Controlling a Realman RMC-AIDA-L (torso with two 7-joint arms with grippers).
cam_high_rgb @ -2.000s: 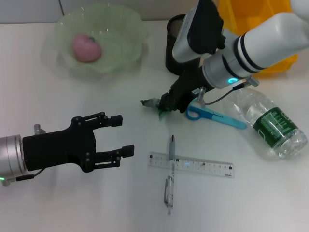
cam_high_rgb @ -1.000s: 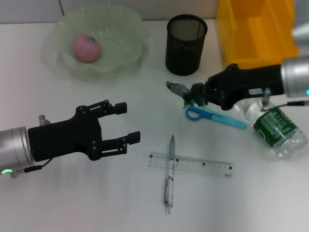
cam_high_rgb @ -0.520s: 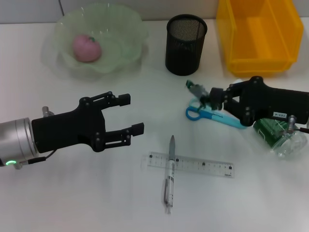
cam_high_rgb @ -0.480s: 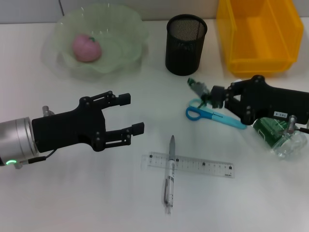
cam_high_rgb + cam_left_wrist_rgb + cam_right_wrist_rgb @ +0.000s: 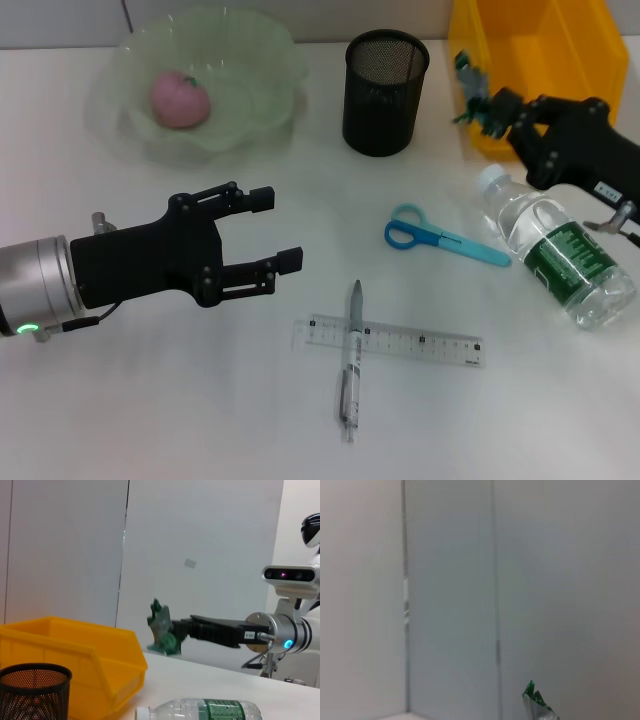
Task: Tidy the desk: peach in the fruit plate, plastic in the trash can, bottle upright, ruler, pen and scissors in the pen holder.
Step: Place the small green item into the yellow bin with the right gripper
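Next, I release the green plastic scrap with my right gripper inside the yellow bin's near corner (image 5: 515,103), pen holder side.
My right gripper (image 5: 487,108) is shut on a crumpled green plastic scrap (image 5: 467,72) and holds it in the air over the near left edge of the yellow bin (image 5: 535,60). The scrap (image 5: 162,629) also shows in the left wrist view, beside the bin (image 5: 75,650), and in the right wrist view (image 5: 537,705). My left gripper (image 5: 275,230) is open and empty above the table at the left. A pink peach (image 5: 180,98) lies in the green fruit plate (image 5: 250,70). The bottle (image 5: 560,262) lies on its side. Blue scissors (image 5: 440,237), a pen (image 5: 352,360) and a clear ruler (image 5: 395,342) lie on the table.
The black mesh pen holder (image 5: 386,92) stands at the back, between the plate and the bin. The pen lies across the ruler. The bottle's cap points toward the bin.
My right gripper has lifted the green scrap from near the scissors up and back to the yellow bin's edge. My left gripper has crept slightly to the right.
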